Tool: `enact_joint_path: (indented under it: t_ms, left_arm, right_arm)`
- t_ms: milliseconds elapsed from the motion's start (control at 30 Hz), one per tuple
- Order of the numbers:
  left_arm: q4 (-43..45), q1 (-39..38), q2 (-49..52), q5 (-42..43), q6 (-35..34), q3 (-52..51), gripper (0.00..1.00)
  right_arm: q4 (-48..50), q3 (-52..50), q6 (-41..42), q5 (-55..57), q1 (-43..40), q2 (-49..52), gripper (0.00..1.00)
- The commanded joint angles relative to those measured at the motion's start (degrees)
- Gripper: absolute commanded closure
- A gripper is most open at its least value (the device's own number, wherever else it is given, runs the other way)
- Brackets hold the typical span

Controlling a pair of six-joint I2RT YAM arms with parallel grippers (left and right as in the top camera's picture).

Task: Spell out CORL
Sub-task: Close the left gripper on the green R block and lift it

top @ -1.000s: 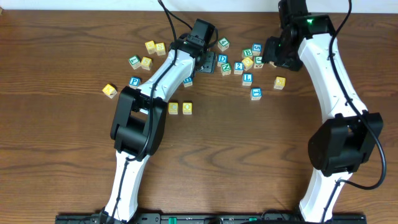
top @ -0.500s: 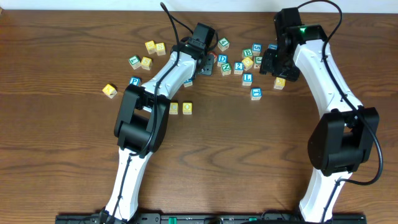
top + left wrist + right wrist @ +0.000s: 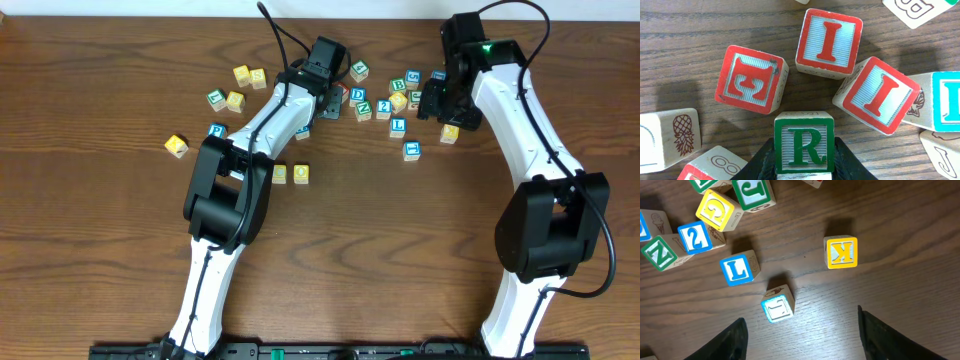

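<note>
The left gripper should release the green R block beside the front yellow pair (image 3: 325, 176), on the side of the right gripper.
My left gripper (image 3: 804, 167) is shut on a green R block (image 3: 804, 145) that rests on the table among red-faced blocks. In the overhead view this gripper (image 3: 330, 100) is at the left side of the block cluster. My right gripper (image 3: 802, 340) is open and empty above bare wood, in front of a pale blue block (image 3: 778, 307). A blue L block (image 3: 739, 269) lies to its left, also in the overhead view (image 3: 397, 126). Two yellow blocks (image 3: 278, 174) (image 3: 301, 174) sit side by side in front of the cluster; their letters are too small to read.
Red I blocks (image 3: 829, 42) (image 3: 877, 95) and a red E block (image 3: 751, 79) crowd the R block. A yellow K block (image 3: 842, 252) lies right of the L. Loose blocks (image 3: 240, 78) (image 3: 176, 146) are scattered at the back left.
My right arm has moved slightly towards the front, over the blocks at the cluster's right side, then stopped. The left arm has lowered slightly and its gripper has closed on the R block.
</note>
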Motion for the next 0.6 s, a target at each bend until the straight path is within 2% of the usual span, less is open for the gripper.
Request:
enact_joint_path:
  t_ms: [0, 233, 400, 567]
  left_arm:
    - [-0.63, 0.22, -3.41, -0.74, 0.15, 0.22, 0.75]
    - [-5.86, -0.22, -16.72, -0.66, -2.6, 0.22, 0.75]
    - [-18.93, -2.29, -28.04, -0.48, -7.08, 0.2, 0.75]
    - [-29.97, -6.21, -30.71, -0.48, -8.55, 0.2, 0.75]
  right_arm:
    - [-0.02, -0.2, -0.72, 0.66, -0.22, 0.13, 0.34]
    - [0.7, -0.22, -0.7, 0.63, -0.22, 0.13, 0.33]
    - [0.85, -0.22, -0.74, 0.68, -0.24, 0.13, 0.34]
    - [0.85, -0.22, -0.74, 0.68, -0.28, 0.13, 0.33]
